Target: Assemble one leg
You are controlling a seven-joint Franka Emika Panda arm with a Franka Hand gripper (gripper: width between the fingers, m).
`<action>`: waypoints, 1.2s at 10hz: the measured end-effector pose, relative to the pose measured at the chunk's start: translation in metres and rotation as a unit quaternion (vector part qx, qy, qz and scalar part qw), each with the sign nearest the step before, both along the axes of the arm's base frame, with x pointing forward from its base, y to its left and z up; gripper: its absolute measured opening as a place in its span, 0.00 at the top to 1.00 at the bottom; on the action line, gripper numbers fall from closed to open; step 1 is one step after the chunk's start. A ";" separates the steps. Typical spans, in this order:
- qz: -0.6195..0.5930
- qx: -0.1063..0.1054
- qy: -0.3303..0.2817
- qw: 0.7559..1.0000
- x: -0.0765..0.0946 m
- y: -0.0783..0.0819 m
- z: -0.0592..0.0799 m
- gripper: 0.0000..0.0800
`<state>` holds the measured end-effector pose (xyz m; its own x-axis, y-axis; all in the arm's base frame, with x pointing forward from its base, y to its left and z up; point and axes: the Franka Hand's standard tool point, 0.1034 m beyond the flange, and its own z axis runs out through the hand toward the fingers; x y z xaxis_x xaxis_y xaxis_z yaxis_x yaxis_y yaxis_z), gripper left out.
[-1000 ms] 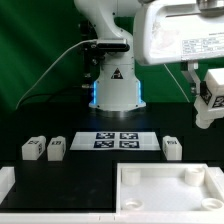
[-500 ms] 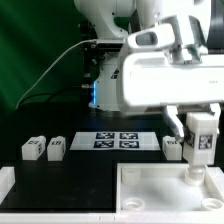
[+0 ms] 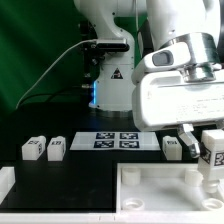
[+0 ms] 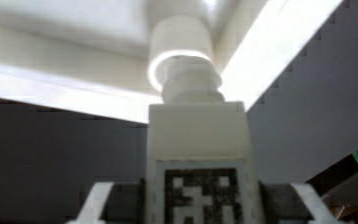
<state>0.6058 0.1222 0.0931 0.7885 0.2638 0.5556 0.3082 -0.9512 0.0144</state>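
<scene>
I should let go of the leg, now held over the panel's near corner, upright in the white panel's near corner socket (image 3: 212, 203) (image 4: 185, 64), straight below where it hangs.
My gripper (image 3: 206, 148) is shut on a leg (image 3: 213, 150), a small white post with a black-and-white tag, and holds it upright over the near right corner of the white panel (image 3: 160, 192). In the wrist view the held leg (image 4: 201, 140) fills the middle between my two fingers (image 4: 105, 200), and its far end points at a round white socket post (image 4: 188, 72) on the panel (image 4: 51, 90). I cannot tell whether the leg touches the socket. Three more legs lie on the table: two at the exterior view's left (image 3: 33, 148) (image 3: 57, 148) and one near my gripper (image 3: 172, 148).
The marker board (image 3: 119, 140) lies flat behind the panel in the middle. The robot base (image 3: 112, 85) stands at the back. A white rim (image 3: 8, 185) runs along the table's left front edge. A green backdrop (image 3: 35, 50) stands behind.
My gripper has come down with the leg from high at the exterior view's right to just above the panel, then shifted a little right toward the near right corner.
</scene>
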 end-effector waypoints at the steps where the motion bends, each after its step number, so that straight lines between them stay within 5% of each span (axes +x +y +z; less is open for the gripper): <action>1: 0.001 0.000 0.001 1.000 0.000 0.001 -0.002 0.64; 6: -0.005 0.003 -0.007 1.000 0.016 -0.002 0.001 0.64; 12: -0.011 0.004 0.002 1.000 0.017 -0.008 -0.018 0.64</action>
